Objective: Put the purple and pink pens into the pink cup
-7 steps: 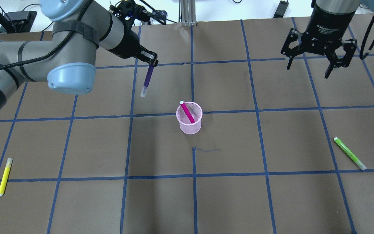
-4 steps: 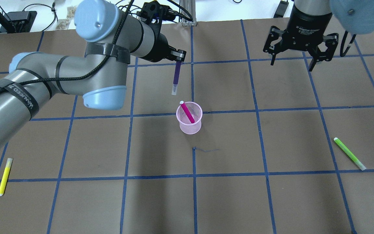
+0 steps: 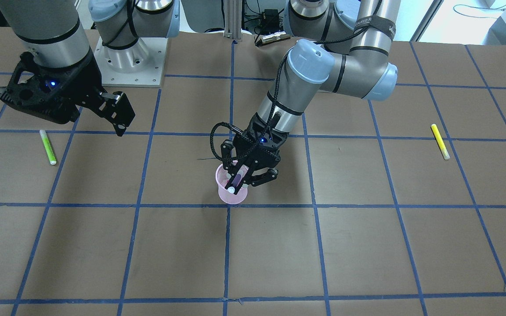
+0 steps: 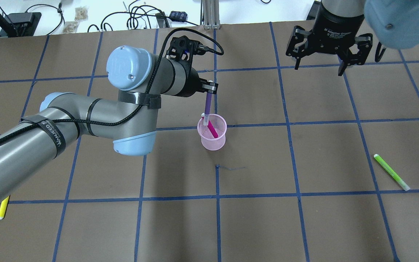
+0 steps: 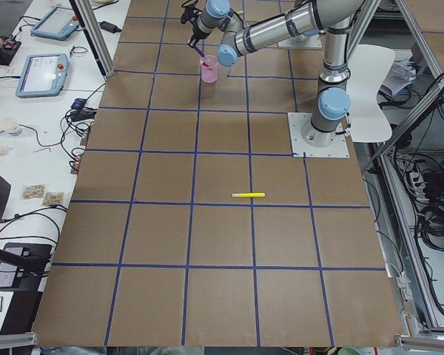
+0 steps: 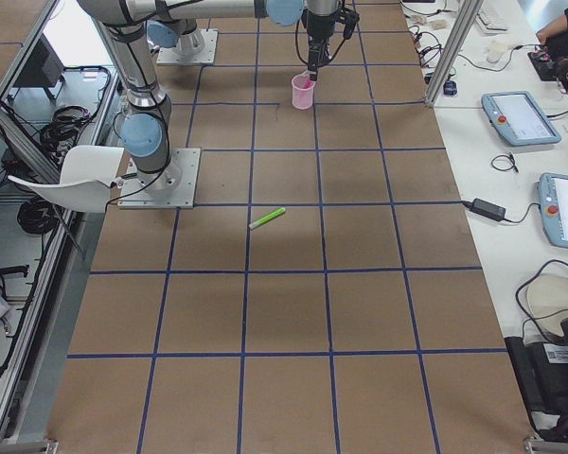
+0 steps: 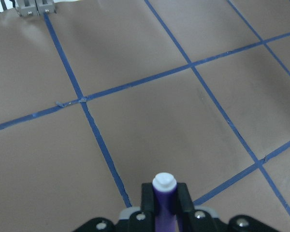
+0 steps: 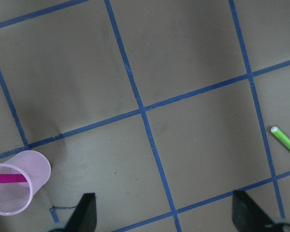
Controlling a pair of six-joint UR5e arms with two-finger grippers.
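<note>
The robot's left gripper needs to release the purple pen inside the pink cup (image 3: 228, 180), next to the pink pen that leans there.
The pink mesh cup (image 4: 213, 141) stands at the table's middle, with the pink pen (image 4: 213, 131) leaning inside it. My left gripper (image 4: 209, 89) is shut on the purple pen (image 4: 207, 105) and holds it nearly upright. The pen's lower white end is at the cup's far left rim. The cup (image 3: 231, 195) and the held pen (image 3: 236, 180) also show in the front view, and the pen (image 7: 164, 203) between the fingers in the left wrist view. My right gripper (image 4: 318, 69) is open and empty, high at the far right. Its wrist view shows the cup (image 8: 14, 193).
A yellow pen (image 4: 1, 209) lies at the near left, partly under my left arm. A green pen (image 4: 391, 171) lies at the right. Blue tape lines grid the brown table. Cables lie beyond the far edge.
My left gripper has carried the purple pen right and down, from far left of the cup to the cup's rim. My right gripper has drifted left and back, still open.
</note>
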